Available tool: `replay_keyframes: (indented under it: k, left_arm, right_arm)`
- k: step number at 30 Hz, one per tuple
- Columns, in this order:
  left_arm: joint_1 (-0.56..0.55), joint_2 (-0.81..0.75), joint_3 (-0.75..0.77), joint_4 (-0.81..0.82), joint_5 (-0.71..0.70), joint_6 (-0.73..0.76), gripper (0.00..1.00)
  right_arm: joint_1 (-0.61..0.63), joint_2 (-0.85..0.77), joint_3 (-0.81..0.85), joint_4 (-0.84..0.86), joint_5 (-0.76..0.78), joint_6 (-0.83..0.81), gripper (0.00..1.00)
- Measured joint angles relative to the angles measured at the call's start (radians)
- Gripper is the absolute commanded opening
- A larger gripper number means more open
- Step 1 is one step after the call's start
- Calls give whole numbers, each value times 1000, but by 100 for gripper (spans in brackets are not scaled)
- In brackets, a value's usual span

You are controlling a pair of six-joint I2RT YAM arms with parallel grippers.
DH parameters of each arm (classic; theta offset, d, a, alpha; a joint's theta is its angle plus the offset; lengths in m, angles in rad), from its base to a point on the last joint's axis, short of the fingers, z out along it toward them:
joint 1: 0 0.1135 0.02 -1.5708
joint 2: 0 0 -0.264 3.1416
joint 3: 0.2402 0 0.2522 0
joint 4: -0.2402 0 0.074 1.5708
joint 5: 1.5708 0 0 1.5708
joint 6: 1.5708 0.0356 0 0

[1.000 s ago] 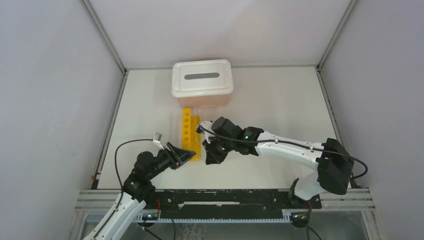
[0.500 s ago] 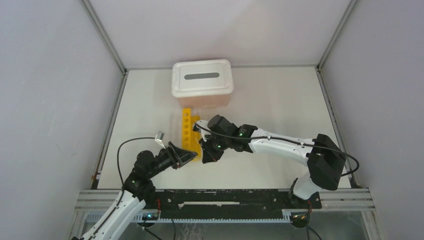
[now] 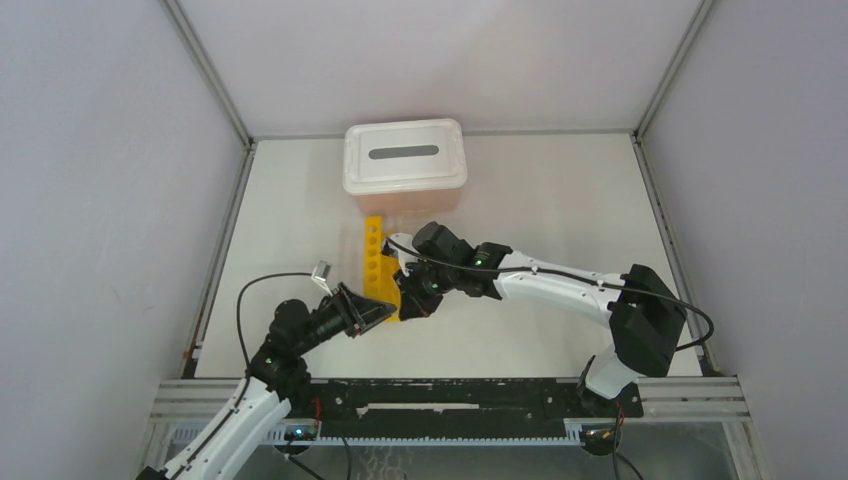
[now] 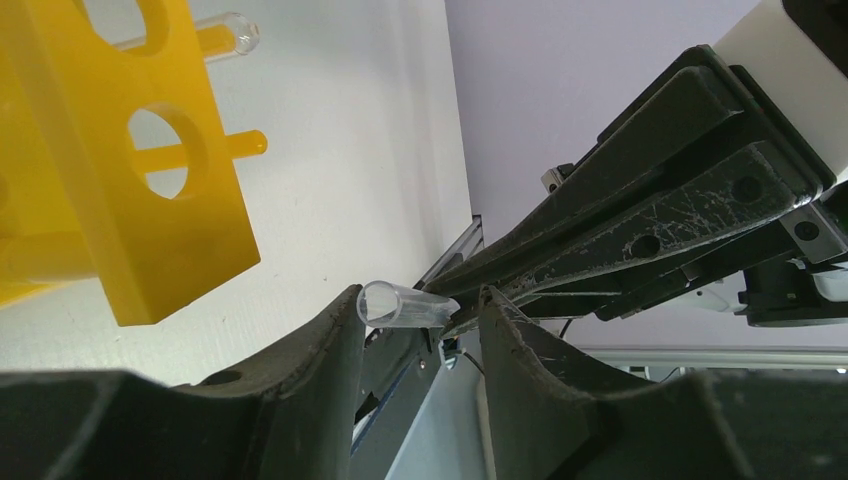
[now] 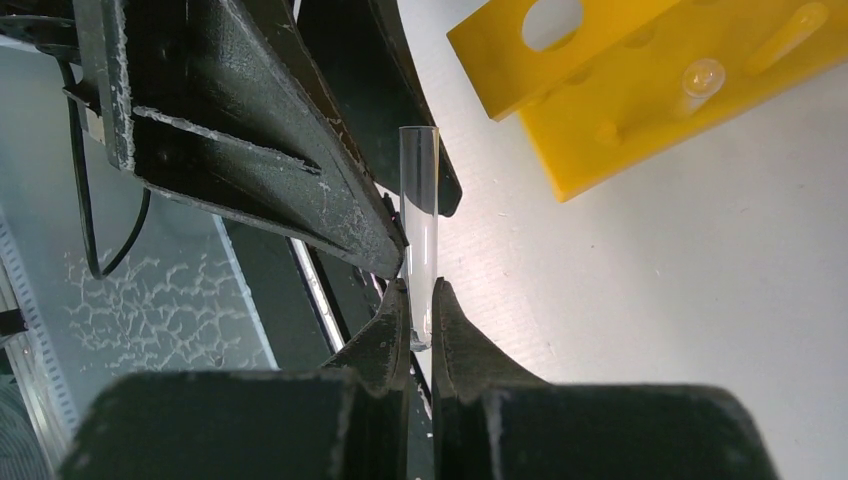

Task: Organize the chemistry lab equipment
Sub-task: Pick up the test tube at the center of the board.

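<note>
The right fingers cover the tube's hole-bound closed end, so my left gripper will first take the tube's open end (image 5: 419, 142).
The long yellow rack (image 3: 376, 262) lies on the table in front of the bin. My right gripper (image 5: 420, 300) is shut on the lower end of a small clear glass tube (image 5: 419, 215), at the rack's near end (image 3: 412, 308). My left gripper (image 4: 420, 315) is open, and the tube's open end (image 4: 398, 304) sits between its fingers, close to the left one. In the top view the left gripper (image 3: 384, 315) meets the right one by the rack's near corner. Another clear tube (image 4: 225, 28) sits in the rack (image 4: 130, 170). The gridded rack and blue-capped tubes are out of view.
The pink bin with the white slotted lid (image 3: 404, 165) stands just behind the rack. Grey walls enclose the table on the left, back and right. A black rail (image 3: 450, 395) runs along the near edge.
My right gripper has moved a little left and back with the tube, bringing it between the left gripper's open fingers. The left arm has shifted only slightly.
</note>
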Motion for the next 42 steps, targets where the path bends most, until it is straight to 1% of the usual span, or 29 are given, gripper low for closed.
replay_keyframes:
  k: [10, 24, 25, 28, 31, 35, 38, 42]
  left_arm:
    - [0, 37, 0, 39, -1, -8, 33]
    - [0, 24, 0, 50, -34, -53, 25]
    - [0, 24, 0, 51, -36, -55, 25]
    - [-1, 18, 0, 53, -46, -65, 23]
    - [-1, 6, 0, 53, -61, -74, 23]
    - [-3, -13, 0, 58, -79, -91, 22]
    - [-5, -16, 0, 63, -92, -104, 22]
    - [-7, -19, 0, 62, -115, -116, 22]
  right_arm:
    - [-3, 2, 0, -2, -13, -7, 9]
    - [-13, 4, 0, 13, -29, -7, 10]
    - [-13, 4, 0, 14, -29, -7, 12]
    - [-13, 4, 0, 19, -29, -7, 22]
    - [-13, 2, 0, 31, -24, -4, 36]
    - [-16, -7, -6, 59, -3, -2, 43]
    - [-20, -24, -22, 80, 13, 2, 45]
    - [-25, -59, -58, 116, 34, 17, 50]
